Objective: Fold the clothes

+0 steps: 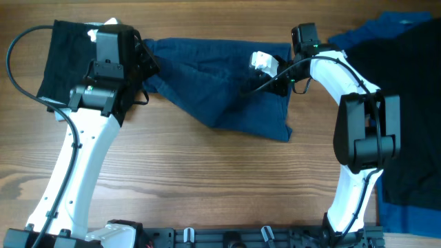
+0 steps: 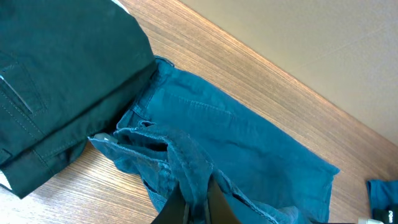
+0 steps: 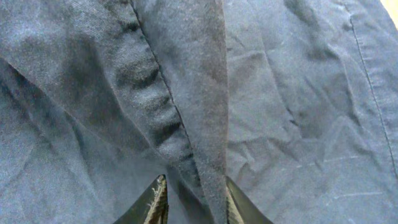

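The robot's left gripper will release the navy garment's raised edge on its flat far layer (image 1: 159, 56) (image 2: 159, 115), next to the folded black garment.
A navy garment (image 1: 220, 89) lies crumpled across the middle of the table. My left gripper (image 1: 143, 65) holds its left end. In the left wrist view the fingers (image 2: 198, 202) are shut on a bunched fold of this cloth (image 2: 249, 143). My right gripper (image 1: 279, 81) is at the garment's right end. In the right wrist view its fingers (image 3: 194, 199) straddle a raised fold of the navy cloth (image 3: 298, 93). A folded black garment (image 1: 58, 58) lies at the far left, also in the left wrist view (image 2: 62, 81). No button shows.
A black garment (image 1: 406, 103) lies spread over a brighter blue one (image 1: 386, 31) at the right edge of the table. Bare wood (image 1: 207, 186) shows in front of the navy garment. The arm bases stand along the front edge.
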`<state>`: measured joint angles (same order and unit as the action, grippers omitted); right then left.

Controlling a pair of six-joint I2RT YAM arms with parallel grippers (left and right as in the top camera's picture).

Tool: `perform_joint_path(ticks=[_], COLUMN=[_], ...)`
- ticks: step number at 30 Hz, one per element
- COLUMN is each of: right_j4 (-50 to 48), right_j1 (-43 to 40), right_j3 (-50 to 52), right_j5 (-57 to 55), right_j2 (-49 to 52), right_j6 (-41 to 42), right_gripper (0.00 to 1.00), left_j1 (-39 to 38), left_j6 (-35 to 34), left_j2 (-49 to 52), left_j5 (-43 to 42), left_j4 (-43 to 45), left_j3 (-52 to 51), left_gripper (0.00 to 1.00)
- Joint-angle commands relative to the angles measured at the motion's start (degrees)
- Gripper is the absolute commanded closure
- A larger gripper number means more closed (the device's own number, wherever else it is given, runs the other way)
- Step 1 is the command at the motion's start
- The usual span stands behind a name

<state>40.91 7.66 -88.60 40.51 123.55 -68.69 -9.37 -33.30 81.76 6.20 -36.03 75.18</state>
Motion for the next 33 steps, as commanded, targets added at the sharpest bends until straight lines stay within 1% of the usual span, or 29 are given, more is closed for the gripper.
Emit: perform_joint_path(ticks=[1, 2, 3, 4, 5, 6, 8, 9, 12, 13, 18, 19, 21, 22, 25, 31, 33], right_j4=[0.31, 0.31, 0.46, 0.59, 0.5, 0.28, -0.5, -1.05, -2.62, -2.97, -2.95, -3.02, -2.86, -2.64, -1.75, -0.2, 1.38], right_j1=[0.04, 0.04, 0.02, 0.02, 0.02, 0.02, 0.02, 0.0, -0.13, -0.2, -0.24, -0.24, -0.24, -0.24, -0.24, -0.24, -0.24], right_j3=[0.11, 0.11, 0.11, 0.11, 0.11, 0.11, 0.11, 0.11, -0.31, -1.01, -3.32, -3.54, -4.31, -4.63, -5.75, -8.33, -9.66], right_j5=[1.99, 1.97, 1.97, 1.97, 1.97, 2.01, 1.97, 1.95, 1.95, 1.97, 1.62, 0.68, -3.93, -5.81, -7.15, -11.52, -12.31], right_j2=[2.38, 2.67, 2.71, 2.75, 2.75, 2.75, 2.75, 2.62, 1.73, 1.25, -0.96, -1.4, -2.62, -3.26, -5.73, -9.86, -9.9], right_j6=[-0.11, -0.09, -0.09, -0.07, -0.07, 0.61, 4.22, 7.85, 21.79, 28.13, 44.89, 47.43, 55.71, 58.36, 61.83, 62.84, 62.25], right_gripper=[0.68, 0.69, 0.73, 0.82, 0.94, 0.96, 0.96, 0.96, 0.96, 0.96, 0.96, 0.96, 0.96, 0.96, 0.96, 0.96, 0.96], left_j1=[0.26, 0.26, 0.26, 0.26, 0.26, 0.26, 0.26, 0.26, 0.26, 0.26, 0.26, 0.26, 0.26, 0.26, 0.26, 0.26, 0.26], left_j6=[1.16, 1.14, 1.16, 1.16, 1.14, 1.14, 1.14, 1.14, 1.16, 1.14, 1.14, 1.14, 1.14, 1.14, 1.14, 1.14, 1.14], left_j2=[-0.44, -0.44, -0.44, -0.44, -0.44, -0.44, -0.46, -0.48, -0.66, -0.79, -0.87, -0.87, -0.87, -0.87, -0.87, -0.79, -0.7], left_j5=[1.44, 1.44, 1.42, 1.44, 1.42, 1.42, 1.44, 1.44, 1.42, 1.42, 1.42, 1.42, 1.42, 1.42, 1.42, 1.64, 3.26], left_j4=[1.03, 1.05, 1.05, 1.05, 1.05, 1.05, 1.05, 1.05, 1.05, 1.05, 1.03, 1.03, 1.03, 1.05, 1.03, 1.14, 1.36], left_j3=[1.73, 1.73, 1.73, 1.73, 1.73, 1.73, 1.73, 1.73, 1.73, 1.75, 1.75, 1.75, 1.75, 1.75, 1.75, 1.75, 1.73], left_gripper=[0.96, 0.96, 0.96, 0.96, 0.96, 0.96, 0.96, 0.96, 0.96, 0.96, 0.96, 0.96, 0.96, 0.96, 0.96, 0.96, 0.96])
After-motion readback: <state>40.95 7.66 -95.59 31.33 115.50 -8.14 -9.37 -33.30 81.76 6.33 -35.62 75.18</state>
